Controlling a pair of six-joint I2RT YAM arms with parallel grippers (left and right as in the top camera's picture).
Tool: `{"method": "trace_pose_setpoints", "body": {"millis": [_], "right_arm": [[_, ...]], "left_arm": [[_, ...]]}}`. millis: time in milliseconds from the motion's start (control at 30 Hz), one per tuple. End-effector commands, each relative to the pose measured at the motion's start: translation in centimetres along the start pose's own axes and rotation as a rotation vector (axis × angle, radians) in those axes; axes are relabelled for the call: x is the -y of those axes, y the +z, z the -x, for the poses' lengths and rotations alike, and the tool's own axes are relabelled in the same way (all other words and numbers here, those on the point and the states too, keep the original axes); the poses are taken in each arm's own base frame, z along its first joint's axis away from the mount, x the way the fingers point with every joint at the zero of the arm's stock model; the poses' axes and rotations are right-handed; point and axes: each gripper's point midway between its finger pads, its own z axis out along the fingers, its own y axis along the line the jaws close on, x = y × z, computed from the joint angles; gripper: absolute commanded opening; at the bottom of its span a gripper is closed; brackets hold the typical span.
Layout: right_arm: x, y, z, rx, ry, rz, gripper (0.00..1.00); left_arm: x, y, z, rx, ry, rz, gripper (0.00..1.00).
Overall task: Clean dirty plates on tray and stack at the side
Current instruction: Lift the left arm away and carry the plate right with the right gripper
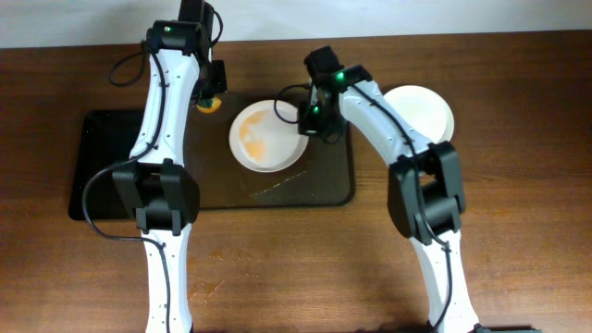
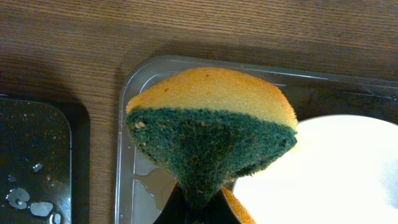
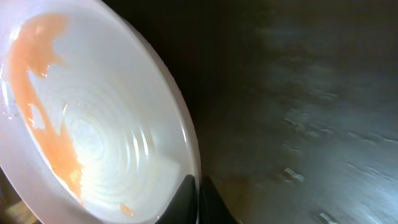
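Next, my right gripper sets the sauce-smeared plate down and lets go of it on top of the clean white plate (image 1: 413, 120) next to the dark tray.
A white plate smeared with orange sauce (image 1: 266, 137) is held up above the dark tray (image 1: 324, 185). My right gripper (image 1: 310, 120) is shut on its right rim; the right wrist view shows the fingers (image 3: 198, 196) pinching the plate (image 3: 93, 124). My left gripper (image 1: 211, 92) is shut on a yellow and green sponge (image 2: 211, 134), held above the tray's far left corner (image 2: 134, 174), left of the plate (image 2: 336, 174). A clean white plate (image 1: 421, 109) sits on the wood to the right of the tray.
A second black tray (image 1: 102, 166) with water drops (image 2: 31, 168) lies left of the main one. Water marks the dark tray near its front (image 1: 273, 190). Black cables run along both arms.
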Motion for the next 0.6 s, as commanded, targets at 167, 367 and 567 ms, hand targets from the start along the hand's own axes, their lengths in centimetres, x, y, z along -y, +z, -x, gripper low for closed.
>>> {"method": "trace_pose_setpoints", "body": {"millis": [167, 367, 567], "right_arm": [[0.4, -11.0, 2.0, 0.319, -0.122, -0.414, 0.04], [-3.2, -15.1, 0.9, 0.566, -0.275, -0.799, 0.04], [-5.5, -19.4, 0.1, 0.765, -0.323, -1.032, 0.04]], "left_arm": [[-0.5, 0.1, 0.9, 0.032, 0.004, 0.006, 0.0], [-0.5, 0.1, 1.1, 0.04, 0.004, 0.005, 0.0], [-0.5, 0.1, 1.1, 0.04, 0.004, 0.005, 0.0]]}}
